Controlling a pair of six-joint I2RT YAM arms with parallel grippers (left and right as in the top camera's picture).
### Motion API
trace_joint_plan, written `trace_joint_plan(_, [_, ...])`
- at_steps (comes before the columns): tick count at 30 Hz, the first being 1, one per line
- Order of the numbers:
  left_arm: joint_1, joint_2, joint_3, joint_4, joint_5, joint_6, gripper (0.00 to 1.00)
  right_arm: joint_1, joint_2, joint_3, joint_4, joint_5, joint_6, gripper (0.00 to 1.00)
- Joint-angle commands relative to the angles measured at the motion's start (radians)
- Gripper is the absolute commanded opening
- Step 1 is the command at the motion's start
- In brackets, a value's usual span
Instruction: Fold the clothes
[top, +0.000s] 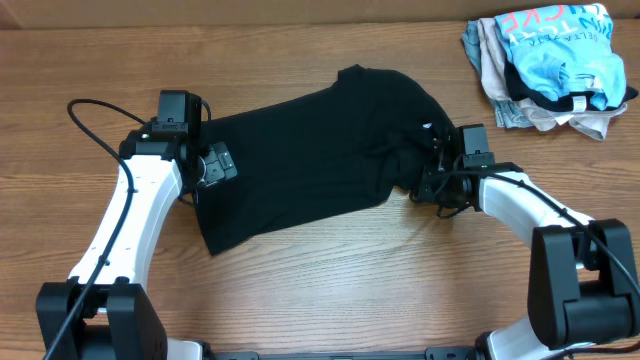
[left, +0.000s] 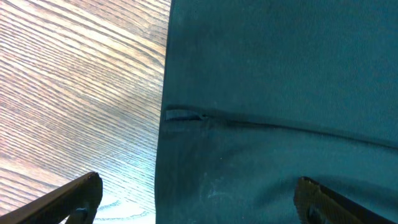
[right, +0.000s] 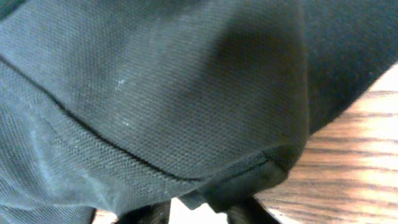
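The black T-shirt's end lies bunched at my right gripper, so I need to regrip the sleeve's opening (right: 255, 177) and pull that end out flat before folding.
The clothes, a black T-shirt (top: 300, 160), lie spread across the middle of the wooden table, with a small white mark (top: 427, 126) near the right end. My left gripper (top: 215, 163) hovers over the shirt's left edge. In the left wrist view its jaws (left: 199, 186) stand wide open, one finger over bare wood and the other over the cloth (left: 280, 74). My right gripper (top: 437, 170) is at the bunched right end. In the right wrist view its narrow jaws (right: 199, 208) are pinched on a raised hem fold of the shirt (right: 155, 81), which hides the fingertips.
A pile of other garments (top: 550, 60), light blue, beige and grey, sits at the table's back right corner. Bare wooden tabletop (top: 330, 280) runs along the front between the two arm bases. A black cable (top: 95, 115) loops by the left arm.
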Motion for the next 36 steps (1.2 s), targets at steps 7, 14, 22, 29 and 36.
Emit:
trace_joint_plan(7, [0.005, -0.011, 0.01, 0.004, -0.013, 0.018, 1.0, 0.005, 0.082, -0.017, -0.085, 0.091, 0.041, 0.08])
trace_joint_plan(14, [0.005, -0.011, 0.01, 0.005, -0.013, 0.018, 1.0, 0.005, 0.081, -0.002, -0.142, 0.109, 0.054, 0.04])
trace_joint_plan(22, [0.005, -0.011, 0.01, 0.011, -0.013, 0.019, 1.0, 0.005, 0.072, 0.098, -0.183, -0.117, -0.034, 0.31])
trace_joint_plan(29, [0.005, -0.011, 0.01, 0.012, -0.025, 0.019, 1.0, 0.006, 0.072, 0.101, -0.111, -0.05, -0.059, 0.4])
trace_joint_plan(36, [0.005, -0.011, 0.01, 0.012, -0.037, 0.019, 1.0, 0.006, 0.072, 0.101, -0.094, 0.055, -0.059, 0.4])
